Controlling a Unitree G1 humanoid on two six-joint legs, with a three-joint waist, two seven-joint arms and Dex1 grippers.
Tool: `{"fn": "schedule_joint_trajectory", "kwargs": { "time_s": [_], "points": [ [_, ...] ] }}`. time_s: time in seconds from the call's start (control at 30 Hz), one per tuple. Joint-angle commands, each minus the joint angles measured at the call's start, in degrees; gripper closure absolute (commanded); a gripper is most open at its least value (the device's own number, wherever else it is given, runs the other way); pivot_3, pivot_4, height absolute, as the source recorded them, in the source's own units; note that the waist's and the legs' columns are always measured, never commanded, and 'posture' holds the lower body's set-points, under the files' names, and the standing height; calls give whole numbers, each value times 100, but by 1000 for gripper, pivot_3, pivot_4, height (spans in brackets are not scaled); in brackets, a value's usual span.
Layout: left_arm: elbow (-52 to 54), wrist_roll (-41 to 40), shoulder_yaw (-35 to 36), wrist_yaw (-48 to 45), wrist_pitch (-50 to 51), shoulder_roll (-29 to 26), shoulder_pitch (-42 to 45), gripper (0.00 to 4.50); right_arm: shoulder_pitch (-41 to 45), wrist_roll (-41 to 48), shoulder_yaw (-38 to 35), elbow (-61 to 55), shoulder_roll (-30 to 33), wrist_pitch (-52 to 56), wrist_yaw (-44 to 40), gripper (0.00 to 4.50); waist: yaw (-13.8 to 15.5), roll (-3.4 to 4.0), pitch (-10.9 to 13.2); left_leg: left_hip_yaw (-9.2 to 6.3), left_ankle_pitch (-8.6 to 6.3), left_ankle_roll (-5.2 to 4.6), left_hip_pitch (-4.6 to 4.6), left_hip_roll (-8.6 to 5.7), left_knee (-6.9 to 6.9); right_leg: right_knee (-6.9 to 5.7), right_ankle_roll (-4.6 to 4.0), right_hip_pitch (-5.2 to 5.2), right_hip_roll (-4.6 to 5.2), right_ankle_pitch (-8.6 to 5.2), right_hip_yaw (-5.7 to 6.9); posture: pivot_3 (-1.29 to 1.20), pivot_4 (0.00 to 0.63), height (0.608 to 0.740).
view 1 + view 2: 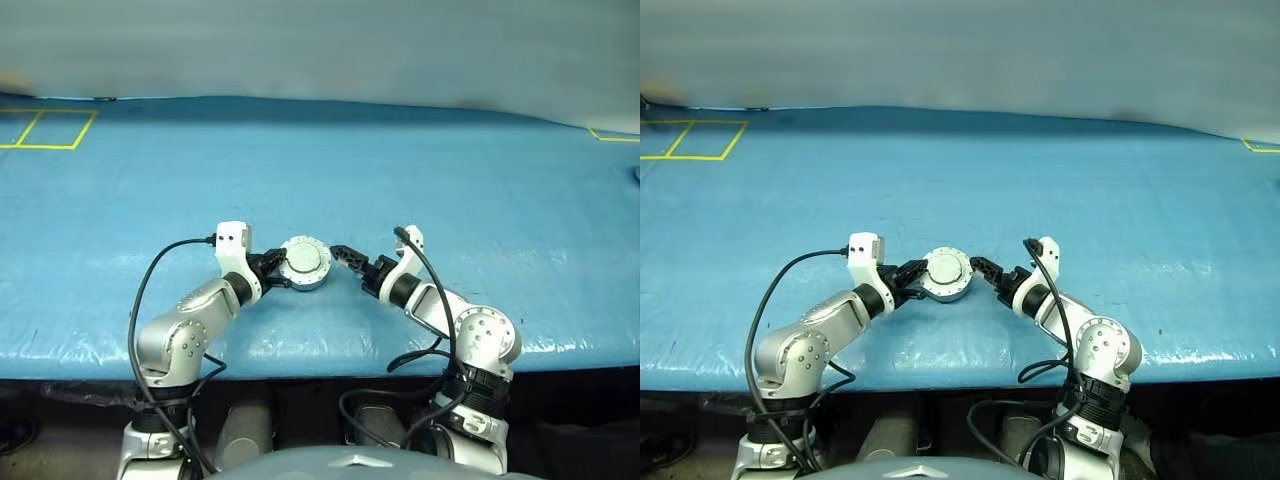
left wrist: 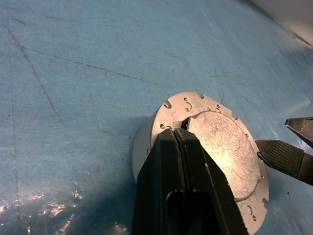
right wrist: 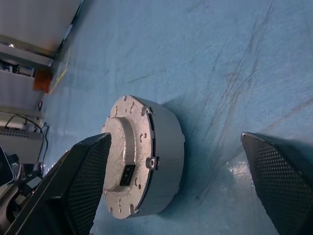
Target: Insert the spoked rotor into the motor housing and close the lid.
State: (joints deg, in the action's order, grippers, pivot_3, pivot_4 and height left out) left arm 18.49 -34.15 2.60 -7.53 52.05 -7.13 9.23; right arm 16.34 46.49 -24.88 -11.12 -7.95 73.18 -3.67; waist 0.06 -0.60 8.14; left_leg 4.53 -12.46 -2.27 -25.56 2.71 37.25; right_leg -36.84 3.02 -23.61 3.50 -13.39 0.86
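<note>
The lid has my left gripper resting shut on it, so next my right gripper pinches the housing [image 1: 325, 272] by its rim and lifts it for my left gripper to take.
The motor housing [image 1: 304, 266] is a grey puck standing on the blue table near its front edge. The lid [image 2: 220, 147] lies flat on top of it, plain grey outer face with the raised round centre up. The spoked rotor is hidden. My left gripper [image 1: 276, 268] comes in from the left, shut with nothing between its fingers, its tips [image 2: 177, 132] on the lid's face beside the raised centre. My right gripper [image 1: 343, 256] is open just right of the housing, one finger [image 3: 88, 181] over the lid side and the other [image 3: 279, 181] apart from it over the table.
The blue table cover [image 1: 450, 190] stretches wide behind and to both sides of the housing. Yellow tape squares [image 1: 45, 128] mark the far left corner, and more yellow tape [image 1: 612, 135] the far right. The table's front edge [image 1: 320, 355] runs close below the arms.
</note>
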Motion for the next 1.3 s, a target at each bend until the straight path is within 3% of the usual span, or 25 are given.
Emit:
{"fn": "schedule_joint_trajectory", "kwargs": {
  "time_s": [0.03,0.5,0.6,0.87,1.3],
  "points": [
    [149,-29,-113,-65,46,49,-48,4500,-55,656,132,266,-1484,-332,286,34,-14,0,0,0,1,-2,0,-1,0,0,0,1,0,0,0,0,150,740],
    [148,38,-165,-62,91,36,-105,4500,-109,2318,708,1420,-1302,-1183,805,34,-53,0,0,-2,6,-9,0,-3,4,0,28,5,3,16,-5,0,150,740],
    [131,41,-142,-73,96,16,-115,4500,-177,2619,790,1451,-1221,-1287,923,616,-78,0,0,-2,6,-9,0,-2,4,-1,29,4,2,16,-6,0,150,740],
    [106,84,-87,-118,132,50,-130,4500,-444,2969,1143,1229,-851,-1128,1192,3182,-85,0,0,-1,6,-9,-2,0,3,-1,31,1,1,17,-6,0,150,740],
    [35,56,134,-148,136,38,1,4500,-923,3304,1410,874,-220,-901,1606,3225,-112,0,-2,-1,6,-10,1,1,3,-2,31,3,1,17,-8,0,150,740]
  ]
}}
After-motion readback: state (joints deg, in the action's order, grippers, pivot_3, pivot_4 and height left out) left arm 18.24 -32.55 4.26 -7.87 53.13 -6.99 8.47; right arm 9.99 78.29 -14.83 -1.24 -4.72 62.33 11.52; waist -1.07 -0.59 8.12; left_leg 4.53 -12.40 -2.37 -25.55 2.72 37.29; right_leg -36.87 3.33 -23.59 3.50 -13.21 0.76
